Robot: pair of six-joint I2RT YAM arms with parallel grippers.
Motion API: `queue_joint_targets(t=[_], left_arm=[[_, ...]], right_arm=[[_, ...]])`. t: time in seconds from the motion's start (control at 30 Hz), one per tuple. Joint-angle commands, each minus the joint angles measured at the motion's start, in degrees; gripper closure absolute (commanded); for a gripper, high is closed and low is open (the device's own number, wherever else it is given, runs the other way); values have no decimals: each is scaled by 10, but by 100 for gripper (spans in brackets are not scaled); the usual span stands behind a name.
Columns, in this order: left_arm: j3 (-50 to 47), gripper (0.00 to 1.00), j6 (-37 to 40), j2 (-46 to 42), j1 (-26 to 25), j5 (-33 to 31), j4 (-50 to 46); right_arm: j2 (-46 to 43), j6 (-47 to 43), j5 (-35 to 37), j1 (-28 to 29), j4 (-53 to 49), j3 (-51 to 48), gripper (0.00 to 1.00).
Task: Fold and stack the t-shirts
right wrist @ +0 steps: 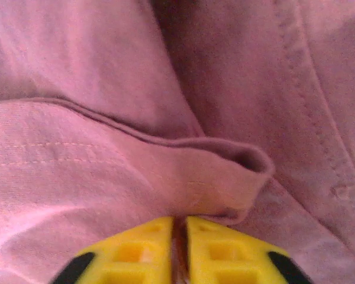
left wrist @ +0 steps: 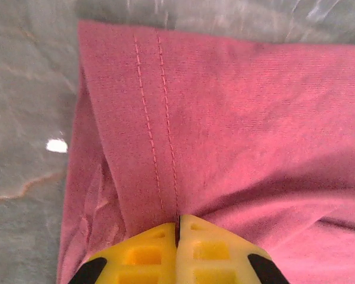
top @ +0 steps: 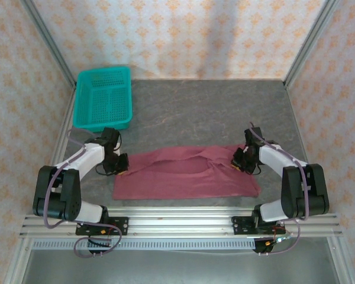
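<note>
The flap's corner curls short of the t-shirt's end hem, so I need to use my right gripper to take the flap nearer the t-shirt's end hem (right wrist: 319, 112), lift it back and lay it straighter.
One maroon t-shirt (top: 189, 174) lies in a long band across the near part of the table, its upper edge folded down over itself. At the band's left end, my left gripper (top: 121, 165) is shut on the fabric. In the left wrist view its yellow fingertips (left wrist: 178, 228) meet over the double-stitched hem (left wrist: 157, 136). My right gripper (top: 239, 161) is at the shirt's right end. In the right wrist view its fingertips (right wrist: 178, 228) stand a narrow slit apart with a folded flap of the t-shirt (right wrist: 183, 171) pinched between them. No lettering shows.
A teal mesh basket (top: 104, 71) stands at the back left of the grey table. Aluminium rails (top: 177, 222) run along the near edge just below the shirt. Patterned walls close in the sides and back.
</note>
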Motion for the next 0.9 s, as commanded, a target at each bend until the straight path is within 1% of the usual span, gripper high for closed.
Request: queue_joint_targets(t=[0.0,0.07,0.1,0.23,0.3,0.4,0.47,0.53,0.6,0.7,0.87], left_arm=[[5,100,-28,5,-12,-21,3],[3,100,-34,6,-15,-27,5],[2,100,-37,2,-15,-29,5],[-1,100,-41,-8,-16,-32,8],[-2,100,-41,-8,-16,-33,6],[-5,100,-39,-9,-15,-34,10],[-6,100,-40,-11,-15,-34,10],[-7,100,-39,-11,-17,-33,11],[-4,100,-38,-12,-17,-33,10],[-1,100,-35,-13,-17,-34,9],[0,100,-35,-9,-17,-33,13]], right_arm=[[-16,-9,15,-1,-16,24,74],[-34,-17,26,-1,-30,45,61],[-44,-16,33,-1,-34,53,58],[-83,-3,39,-17,-35,92,51],[-75,-4,38,-29,-38,115,49],[-24,-11,38,-45,-62,152,51],[6,-13,30,-53,-58,159,53],[19,-9,40,-60,-49,158,54],[25,-4,32,-69,-42,153,58],[29,-15,35,-76,-59,146,62],[4,-15,4,-82,-27,82,68]])
